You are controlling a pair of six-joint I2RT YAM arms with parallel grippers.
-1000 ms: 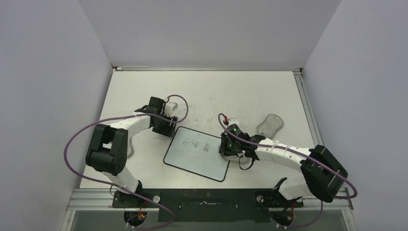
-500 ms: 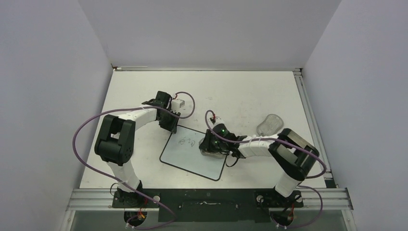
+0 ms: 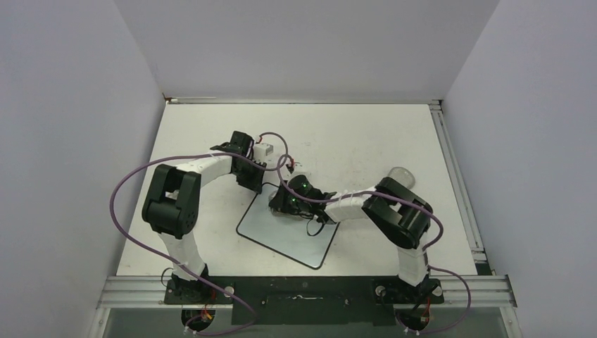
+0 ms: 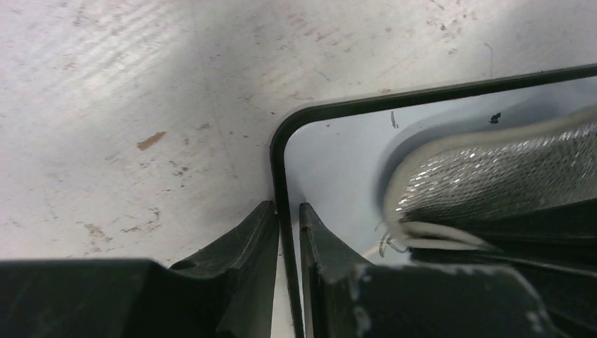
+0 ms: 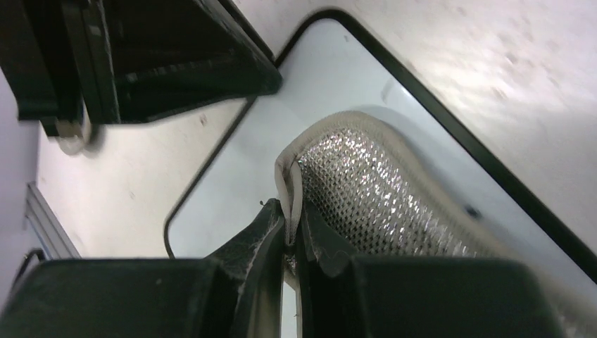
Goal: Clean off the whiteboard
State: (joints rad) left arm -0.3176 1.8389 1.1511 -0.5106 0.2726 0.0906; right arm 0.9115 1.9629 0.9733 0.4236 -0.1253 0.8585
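Observation:
The left gripper holds the whiteboard's far corner near the pad; it should open, then grip nearer the middle of the whiteboard's side [image 3: 248, 208].
The whiteboard [image 3: 283, 236] lies slanted on the table, its surface white where it shows in the top view. My left gripper [image 3: 252, 184] is at its far left corner. In the left wrist view its fingers [image 4: 253, 239] stand on either side of the black rim [image 4: 277, 176], shut on it. My right gripper [image 3: 285, 205] is over the board's far end, shut on the beige edge of a silvery mesh pad [image 5: 380, 190] that lies on the board [image 5: 232, 190]. Two tiny dark marks [image 4: 495, 118] and a curl of scribble remain beside the pad.
A grey peanut-shaped lump [image 3: 398, 174] lies to the right, partly behind my right arm's elbow [image 3: 398, 211]. A metal rail [image 3: 457, 183] runs along the table's right edge. Purple cables loop from both arms, and walls close in on three sides.
My right gripper swept the pad leftward across the board, and the curl of scribble still shows beside the pad. My left gripper closed on the board's corner rim. The board turned a little.

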